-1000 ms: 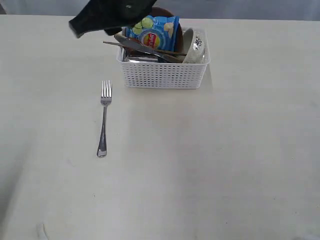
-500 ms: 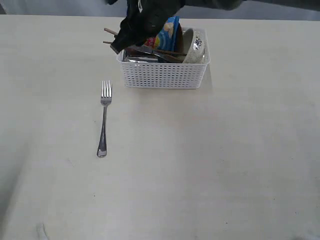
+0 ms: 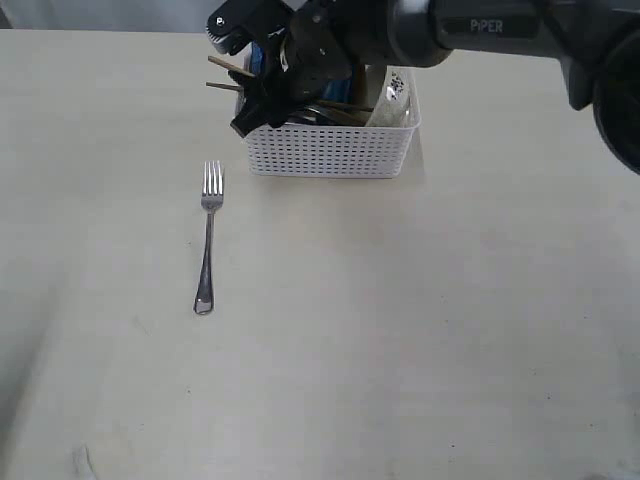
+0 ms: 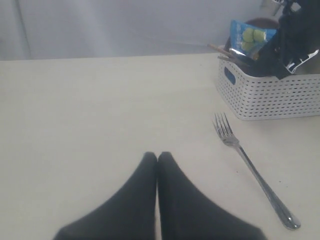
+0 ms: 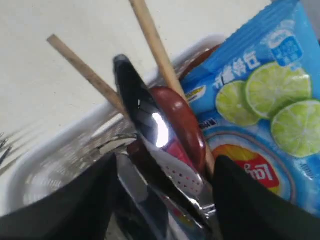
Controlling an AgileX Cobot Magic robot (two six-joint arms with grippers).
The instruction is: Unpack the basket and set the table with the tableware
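The steel knife lies across a chopstick against the reddish-brown spoon, so my right gripper will close, pinch the knife with that chopstick [image 5: 85, 72] and lift both of them clear.
The white lattice basket [image 3: 330, 150] stands at the table's [image 3: 400, 330] far middle. My right gripper [image 3: 262, 92] reaches down into its left end, open. In the right wrist view its fingers [image 5: 90, 200] straddle a steel knife [image 5: 142, 117] and a reddish-brown spoon [image 5: 182, 122] without closing on them. Two wooden chopsticks [image 5: 152, 42] poke out over the basket rim [image 5: 60, 147]. A pale bowl [image 3: 396, 92] leans at the basket's right end. The steel fork [image 3: 208, 240] lies on the table, left of the basket. My left gripper [image 4: 157, 156] is shut and empty, over bare table near the fork [image 4: 250, 167].
A blue snack bag [image 5: 265, 100] with lime pictures stands in the basket, right beside the spoon and my right finger. The dark right arm [image 3: 480, 30] crosses above the basket from the right. Bare tabletop stretches in front of the basket.
My right gripper has swung from above the basket's far left corner down into its left end, and its jaws have spread wider. The fork and basket have not moved.
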